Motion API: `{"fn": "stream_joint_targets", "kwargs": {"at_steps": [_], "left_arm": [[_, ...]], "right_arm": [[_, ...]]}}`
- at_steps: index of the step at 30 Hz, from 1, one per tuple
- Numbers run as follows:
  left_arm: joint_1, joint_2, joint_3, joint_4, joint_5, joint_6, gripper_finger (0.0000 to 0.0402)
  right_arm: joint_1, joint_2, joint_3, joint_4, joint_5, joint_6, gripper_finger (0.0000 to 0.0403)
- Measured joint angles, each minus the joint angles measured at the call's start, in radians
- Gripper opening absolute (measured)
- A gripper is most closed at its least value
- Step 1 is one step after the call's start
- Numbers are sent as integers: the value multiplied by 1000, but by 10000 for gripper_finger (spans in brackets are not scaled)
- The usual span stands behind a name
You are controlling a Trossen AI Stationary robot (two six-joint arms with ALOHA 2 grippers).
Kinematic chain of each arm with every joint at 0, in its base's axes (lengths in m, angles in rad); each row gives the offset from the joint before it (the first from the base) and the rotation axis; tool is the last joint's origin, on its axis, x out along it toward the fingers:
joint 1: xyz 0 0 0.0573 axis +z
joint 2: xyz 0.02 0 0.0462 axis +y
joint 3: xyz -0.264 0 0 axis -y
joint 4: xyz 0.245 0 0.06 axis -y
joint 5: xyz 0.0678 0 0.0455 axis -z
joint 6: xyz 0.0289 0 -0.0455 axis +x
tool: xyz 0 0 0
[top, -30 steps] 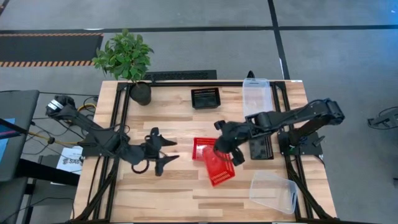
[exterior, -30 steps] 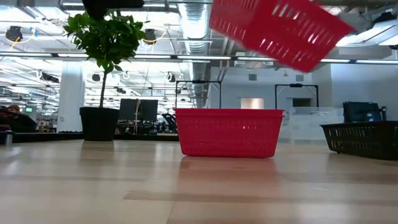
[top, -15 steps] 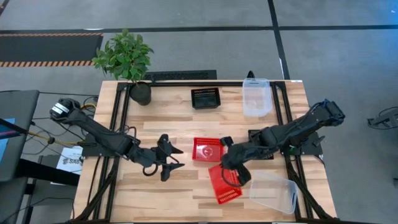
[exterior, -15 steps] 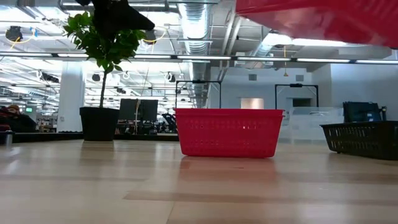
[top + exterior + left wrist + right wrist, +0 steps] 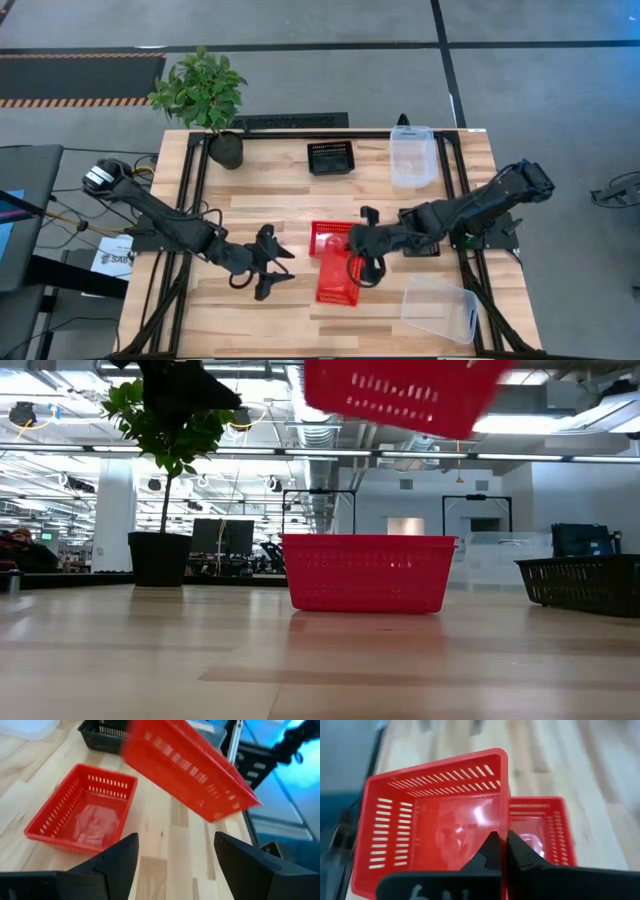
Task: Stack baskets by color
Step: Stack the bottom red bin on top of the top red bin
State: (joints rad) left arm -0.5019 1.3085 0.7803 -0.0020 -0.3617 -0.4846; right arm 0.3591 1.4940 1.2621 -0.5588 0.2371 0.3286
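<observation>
The robot's right gripper will release the held red basket inside the red basket resting at the table's middle [image 5: 333,239] [image 5: 529,837].
One red basket [image 5: 328,236] rests on its base at the table's middle, open side up. A second red basket [image 5: 336,280] hangs in the air just near of it, with my right gripper [image 5: 358,262] shut on it. The low view shows this held basket [image 5: 400,395] high above the resting one [image 5: 367,572]. My left gripper [image 5: 272,265] hovers open to the left of both baskets, touching nothing. In the left wrist view its fingers [image 5: 117,860] frame bare table, with both red baskets beyond them. My right gripper pinches one side wall of the held red basket at its rim [image 5: 506,827], one finger inside and one outside. The fingers come slanting down from the table's right. The basket is lifted clear, open side up and slightly tilted.
A black basket [image 5: 330,157] and a clear bin [image 5: 411,155] stand at the far edge, beside a potted plant [image 5: 205,100]. Another black basket [image 5: 420,240] lies under my right arm. A clear bin [image 5: 440,308] sits tipped at the near right.
My right gripper has rolled and swung the held red basket first toward the near edge, then left. The basket has turned from strongly tilted to nearly level, close beside the resting red basket. My left gripper has sunk and moved slightly toward the near edge and the baskets, staying open.
</observation>
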Motion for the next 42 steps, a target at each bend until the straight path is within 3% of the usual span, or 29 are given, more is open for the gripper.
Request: {"fn": "stream_joint_targets", "kwargs": {"at_steps": [5, 11, 17, 22, 28, 33, 36, 42], "left_arm": [[-5, -50, 0, -137, -38, -20, 247], [-5, -94, 0, -326, -194, -34, 247], [-5, -94, 0, -363, -288, 113, 247], [-5, -94, 0, -363, -285, 220, 247], [-6, -94, 0, -370, -160, 238, 247], [-6, -93, 0, -376, -88, 247, 247], [-8, -93, 0, -378, -65, 254, 247], [-22, -93, 0, -377, -65, 264, 247]], "right_arm": [[-35, 0, 0, -8, 237, 337, 6], [-44, 0, 0, -124, 317, 674, 6], [43, 0, 0, -298, 550, 1190, 6], [95, 47, 2, -291, 669, 1388, 4], [78, 174, 0, -267, 636, 1538, 4], [70, 197, 0, -264, 636, 1630, 4], [70, 212, 2, -238, 637, 1649, 4], [67, 258, 1, -212, 542, 1666, 4]]}}
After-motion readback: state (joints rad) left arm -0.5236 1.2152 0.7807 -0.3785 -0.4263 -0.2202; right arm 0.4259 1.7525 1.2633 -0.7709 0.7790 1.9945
